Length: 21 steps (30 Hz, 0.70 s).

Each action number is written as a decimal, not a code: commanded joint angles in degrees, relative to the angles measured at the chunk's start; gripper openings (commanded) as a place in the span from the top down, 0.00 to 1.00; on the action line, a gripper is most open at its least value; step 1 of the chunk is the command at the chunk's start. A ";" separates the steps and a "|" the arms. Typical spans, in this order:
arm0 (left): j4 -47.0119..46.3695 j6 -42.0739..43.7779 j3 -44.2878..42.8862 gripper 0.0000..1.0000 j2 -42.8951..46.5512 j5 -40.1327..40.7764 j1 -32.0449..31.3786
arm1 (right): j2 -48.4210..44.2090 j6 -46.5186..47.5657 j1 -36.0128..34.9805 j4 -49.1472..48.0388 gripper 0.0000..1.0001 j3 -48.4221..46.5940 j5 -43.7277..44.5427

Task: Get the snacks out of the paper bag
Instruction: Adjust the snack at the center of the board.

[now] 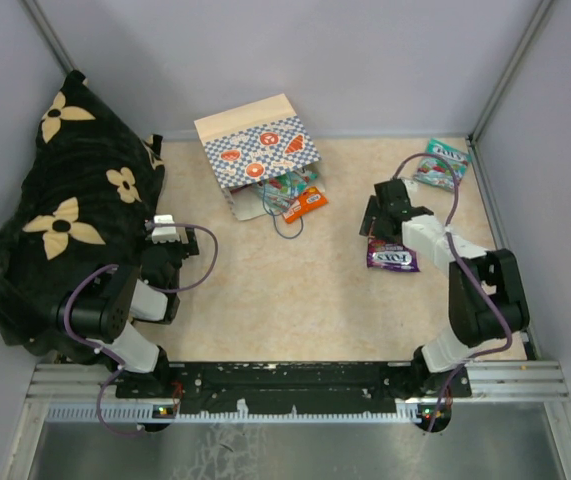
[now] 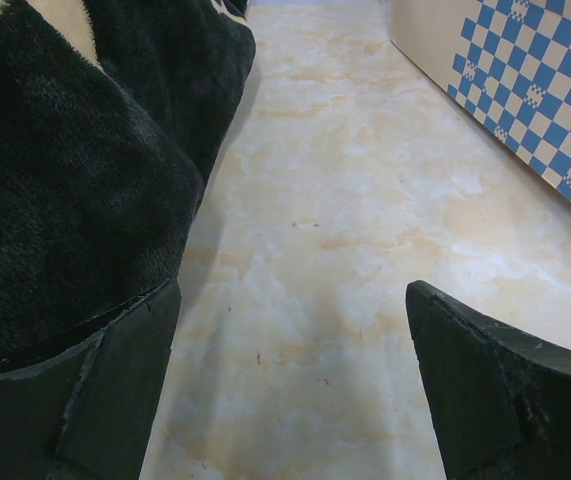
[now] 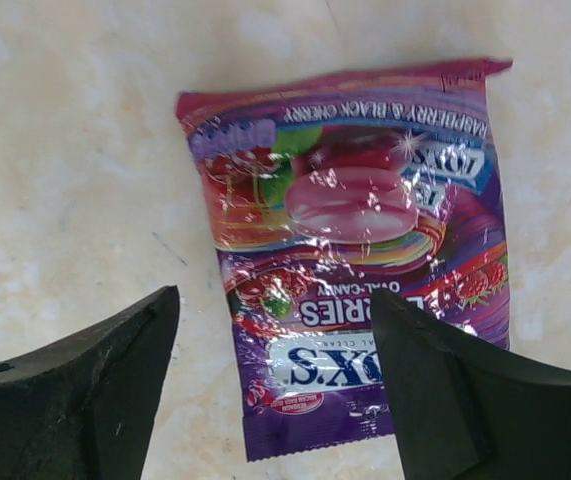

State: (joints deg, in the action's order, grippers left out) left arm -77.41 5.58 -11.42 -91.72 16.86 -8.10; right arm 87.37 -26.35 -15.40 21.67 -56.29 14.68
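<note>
The purple pouch lies loose and wide under my open fingers, so my right gripper needs to move back, then pinch the purple pouch's bottom edge (image 3: 315,436) before lifting.
The checkered paper bag (image 1: 255,150) lies on its side at the back of the table, mouth toward the front, with snacks spilling from it: an orange pouch (image 1: 306,203) and green and red ones (image 1: 285,187). Its checkered side shows in the left wrist view (image 2: 540,90). A purple pouch (image 1: 392,257) lies flat on the table right of centre; it fills the right wrist view (image 3: 355,250). A teal pouch (image 1: 439,165) lies at the back right. My right gripper (image 3: 275,345) is open just above the purple pouch. My left gripper (image 2: 290,340) is open and empty over bare table.
A black cloth with cream flowers (image 1: 70,200) is heaped at the left, touching my left arm, and fills the left of the left wrist view (image 2: 75,170). The bag's blue cord handle (image 1: 287,228) loops onto the table. Grey walls close in the back and sides.
</note>
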 commanded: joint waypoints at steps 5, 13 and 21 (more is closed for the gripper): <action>-1.38 -0.59 -0.59 0.00 -0.39 -0.62 0.34 | 8.96 -7.30 0.90 -4.02 0.23 -0.03 7.21; -1.43 -0.59 -0.60 0.00 -0.39 -0.63 0.36 | 18.47 12.35 0.74 -4.50 0.15 -9.82 -10.37; -1.43 -0.58 -0.60 0.00 -0.39 -0.65 0.36 | 17.77 38.53 -1.28 8.25 0.09 -20.13 -17.93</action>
State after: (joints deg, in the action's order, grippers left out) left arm -77.41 5.61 -11.42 -91.72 16.86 -8.10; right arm 108.44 -3.79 -15.84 22.61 -73.34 3.90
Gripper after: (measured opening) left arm 0.998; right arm 0.889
